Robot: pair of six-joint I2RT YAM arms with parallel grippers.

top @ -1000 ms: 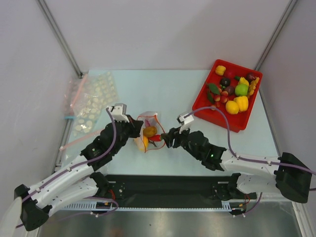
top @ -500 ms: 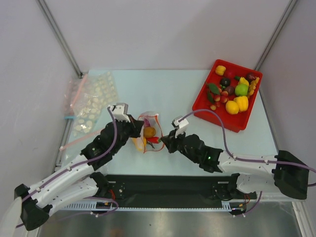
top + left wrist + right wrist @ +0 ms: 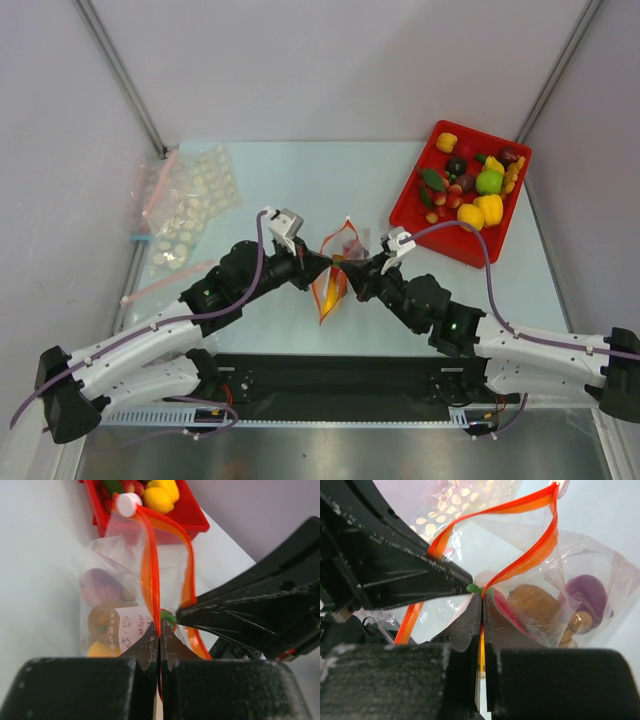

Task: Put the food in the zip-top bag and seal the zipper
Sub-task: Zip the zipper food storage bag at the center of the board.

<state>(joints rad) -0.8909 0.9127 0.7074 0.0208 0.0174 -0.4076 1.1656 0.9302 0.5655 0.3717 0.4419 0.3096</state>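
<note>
Next, my left gripper takes both strips together [image 3: 198,642] before my right gripper takes the slider, as the zipper's strips bow apart with a gripper on each.
The clear zip-top bag [image 3: 330,290] hangs between my two grippers above the table's middle. Through its plastic show a purple piece [image 3: 587,595], a brown nut-like cluster [image 3: 532,605], a red chili [image 3: 507,612] and a yellow piece [image 3: 100,650]. The red-orange zipper [image 3: 150,575] is parted, its two strips bowing away from each other up to a white slider [image 3: 127,504]. My left gripper [image 3: 159,636] is shut on one strip, and my right gripper [image 3: 482,600] is shut on the other strip. In the top view the left gripper [image 3: 320,263] and right gripper [image 3: 355,275] almost meet tip to tip.
A red tray [image 3: 446,244] at the back right holds several more toy fruits and vegetables. Clear bags printed with white dots [image 3: 185,205] lie at the back left by the frame post. Both arms reach inward from the near edge.
The right gripper has shut on the bag's zipper strip. Both arms shifted right and towards each other, raising the bag from its lying, open position into a hanging one.
</note>
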